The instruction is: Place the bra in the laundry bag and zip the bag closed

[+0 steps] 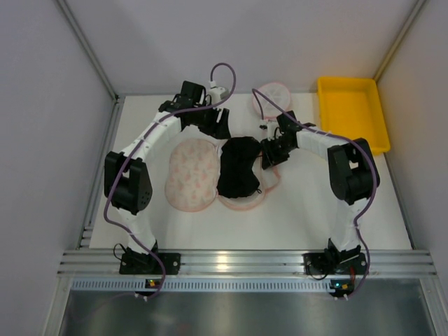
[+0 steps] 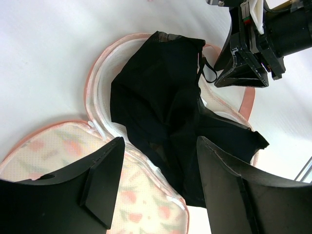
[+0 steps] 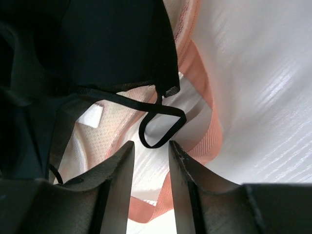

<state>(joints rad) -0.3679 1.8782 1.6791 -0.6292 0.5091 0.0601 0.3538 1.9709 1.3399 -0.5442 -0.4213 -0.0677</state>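
The robot's left gripper should close on the speckled half's outer edge [image 1: 166, 180], farthest from the black bra, to fold the laundry bag shut.
The black bra [image 1: 238, 168] lies spread over the right half of the open laundry bag [image 1: 190, 175], whose speckled left half lies flat beside it. My left gripper [image 1: 212, 126] hovers just behind the bag, open and empty. In the left wrist view its fingers [image 2: 105, 178] stand wide apart above the bra [image 2: 161, 97] and the bag's speckled half [image 2: 141, 204]. My right gripper [image 1: 269, 155] is at the bra's right edge. In the right wrist view it [image 3: 150, 146] is open a little, empty, just short of a thin strap loop [image 3: 161, 129] lying over the white table inside the bag's pink strap [image 3: 204, 122].
A small round white mesh disc with a pink rim [image 1: 273, 98] lies at the back. A yellow tray [image 1: 350, 112] stands at the back right. Grey walls close in the white table on the left, the right and the back.
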